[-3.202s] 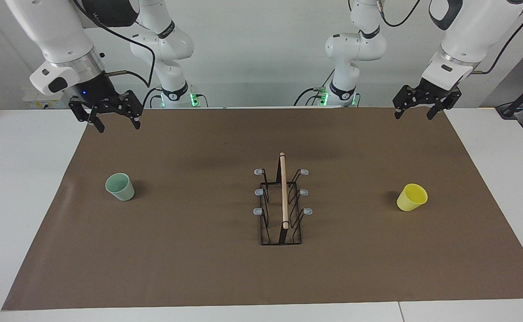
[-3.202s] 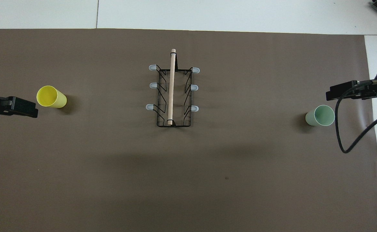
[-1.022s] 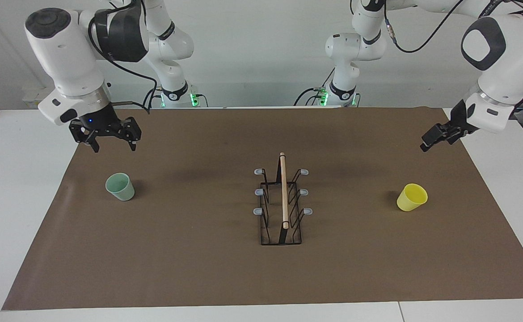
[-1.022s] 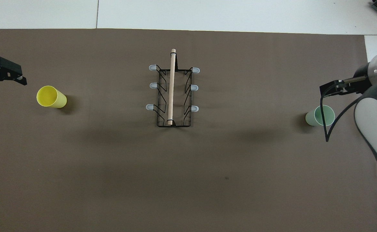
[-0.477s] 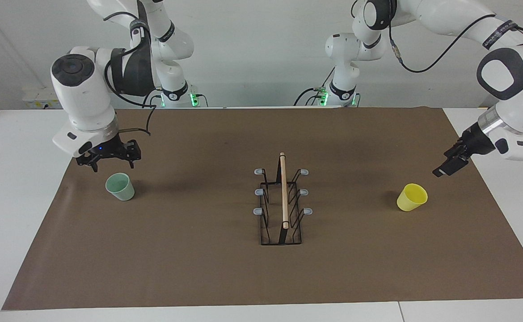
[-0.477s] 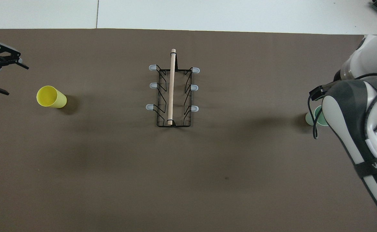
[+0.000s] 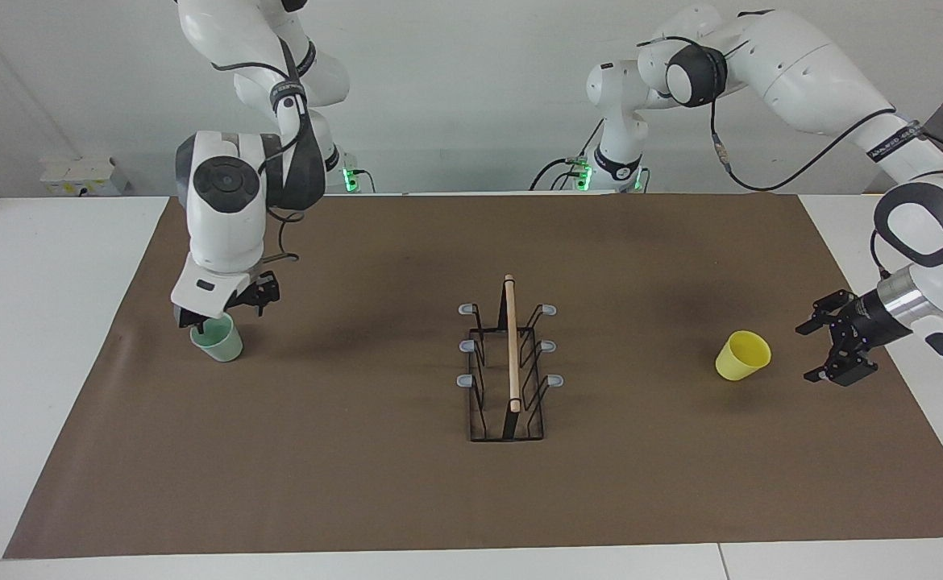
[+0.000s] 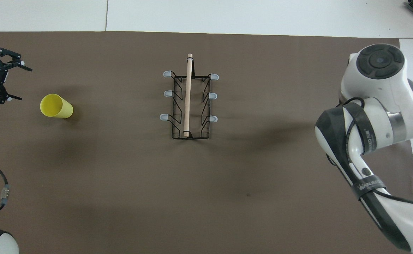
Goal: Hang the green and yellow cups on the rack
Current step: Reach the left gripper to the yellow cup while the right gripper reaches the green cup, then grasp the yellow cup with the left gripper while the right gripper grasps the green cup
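Observation:
I will close my left gripper around the yellow cup's body (image 8: 63, 109), just below its rim, with one finger on each side of the cup.
The mint green cup (image 7: 219, 344) stands upright on the mat toward the right arm's end of the table; in the overhead view the right arm hides it. My right gripper (image 7: 228, 317) is open and low over this cup, one finger down at its rim, and I cannot tell if it touches. The yellow cup (image 7: 742, 355) (image 8: 56, 106) stands upright toward the left arm's end. My left gripper (image 7: 808, 354) (image 8: 25, 84) is open, low beside the yellow cup and apart from it, its fingers pointing at the cup. The black wire rack (image 7: 512, 346) (image 8: 188, 95) stands mid-table with bare prongs.
A brown mat (image 7: 375, 483) (image 8: 121, 176) covers most of the white table (image 7: 44, 322). A loose cable (image 8: 2, 190) hangs over the mat near the left arm's base. The right arm's elbow (image 8: 376, 106) looms over its end of the mat.
Both arms have come down from near the robots' edge. The right gripper came down over the green cup. The left gripper swung round and lowered beside the yellow cup. Cups and rack stayed put.

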